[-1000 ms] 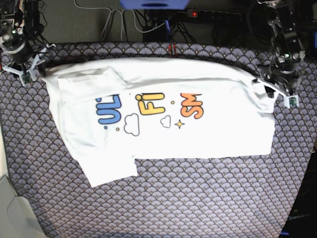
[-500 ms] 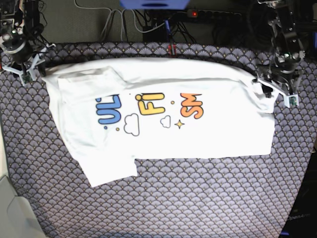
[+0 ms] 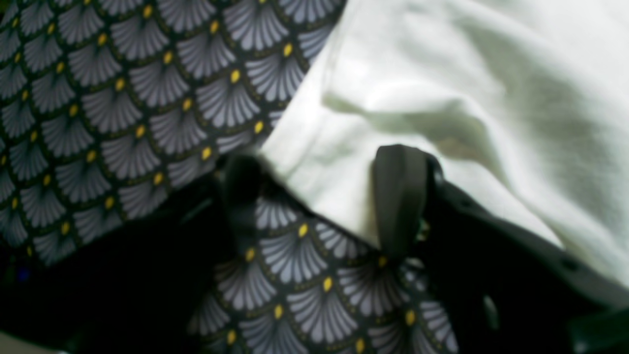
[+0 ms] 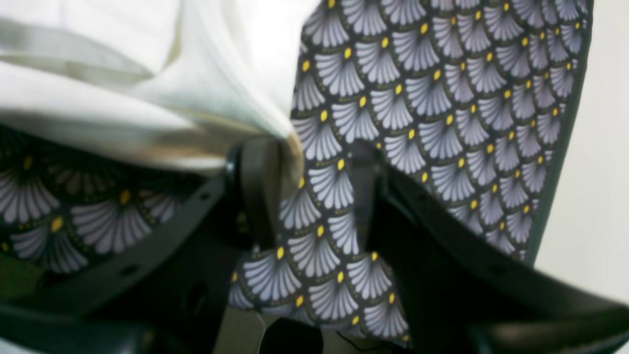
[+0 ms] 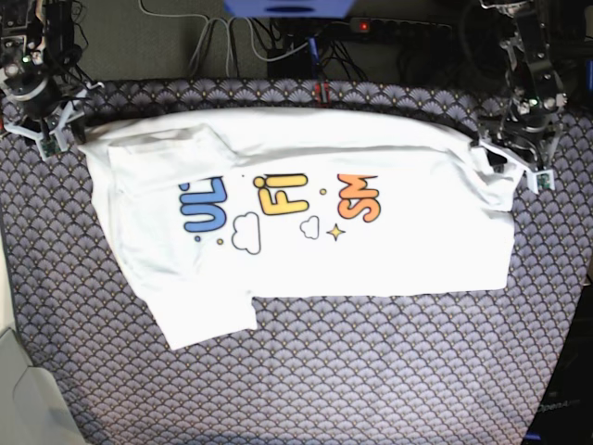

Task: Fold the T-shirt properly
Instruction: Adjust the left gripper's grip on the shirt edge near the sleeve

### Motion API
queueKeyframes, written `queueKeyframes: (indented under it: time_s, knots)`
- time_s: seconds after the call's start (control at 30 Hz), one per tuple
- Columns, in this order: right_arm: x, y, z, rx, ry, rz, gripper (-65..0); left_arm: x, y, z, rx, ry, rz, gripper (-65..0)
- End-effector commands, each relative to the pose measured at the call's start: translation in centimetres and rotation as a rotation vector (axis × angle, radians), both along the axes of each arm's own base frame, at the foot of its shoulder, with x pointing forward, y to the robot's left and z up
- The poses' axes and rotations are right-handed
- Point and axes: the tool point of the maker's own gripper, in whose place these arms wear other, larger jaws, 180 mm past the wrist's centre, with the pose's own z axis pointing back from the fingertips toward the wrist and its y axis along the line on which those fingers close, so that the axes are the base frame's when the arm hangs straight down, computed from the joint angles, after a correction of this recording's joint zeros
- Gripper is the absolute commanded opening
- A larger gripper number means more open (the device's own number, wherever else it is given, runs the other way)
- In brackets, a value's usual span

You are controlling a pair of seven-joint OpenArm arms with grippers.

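Note:
Next, I pinch that corner [image 3: 295, 162] of the T-shirt with my left gripper and pull it straight toward the back, because it lies crumpled toward the front under my left gripper.
The T-shirt [image 5: 306, 222] lies on the table folded over on itself, a white band with the blue, yellow and orange tops of the print showing and one sleeve sticking out at the front left. My left gripper [image 5: 512, 165] is at its right end, open. In the left wrist view the shirt's edge [image 3: 334, 187] lies slack between the fingers [image 3: 400, 196] of the left gripper [image 3: 319, 196]. My right gripper [image 5: 54, 130] is at the shirt's far left corner, open. In the right wrist view of the right gripper [image 4: 312, 191], the cloth's corner [image 4: 275, 128] just touches one finger [image 4: 258, 187].
A dark tablecloth [image 5: 371, 371] with a fan pattern covers the table. Cables and a power strip [image 5: 398, 28] run along the back edge. The cloth's edge [image 4: 555, 147] drops off beside the right gripper. A pale surface [image 5: 18, 399] sits at the front left corner.
The left gripper's jaws have widened and it has drawn back a little toward the far edge, leaving the shirt's right end lying. The right arm and the shirt have not moved.

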Motion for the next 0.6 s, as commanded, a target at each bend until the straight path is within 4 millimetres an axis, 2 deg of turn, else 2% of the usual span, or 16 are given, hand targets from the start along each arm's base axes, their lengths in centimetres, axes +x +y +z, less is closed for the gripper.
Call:
queueKeyframes:
  time_s: [0.0,0.2,0.27,0.43,0.47,0.57]
  knots:
    - [0.80,-0.52,1.10,-0.017,-0.037,0.007,-40.2,0.76,0.69,1.19,0.025,-0.040,-0.001,-28.4]
    - [0.80,-0.62,1.16,-0.018,-0.039,0.004,-40.2,0.76,0.69,1.19,0.025,-0.040,-0.001,-30.2]
    - [0.81,-0.67,1.18,-0.019,-0.039,0.003,-40.2,0.73,0.69,1.14,0.024,-0.038,-0.001,-36.8]
    - [0.81,-0.72,1.21,-0.020,-0.040,0.002,-40.2,0.73,0.64,1.11,0.023,-0.038,0.000,-62.3]
    - [0.81,-0.72,1.21,-0.020,-0.040,0.002,-40.2,0.66,0.64,1.08,0.023,-0.037,0.000,-65.0]
    - [0.81,-0.72,1.21,-0.020,-0.040,0.002,-40.2,0.41,0.64,0.92,0.023,-0.031,0.000,-63.2]
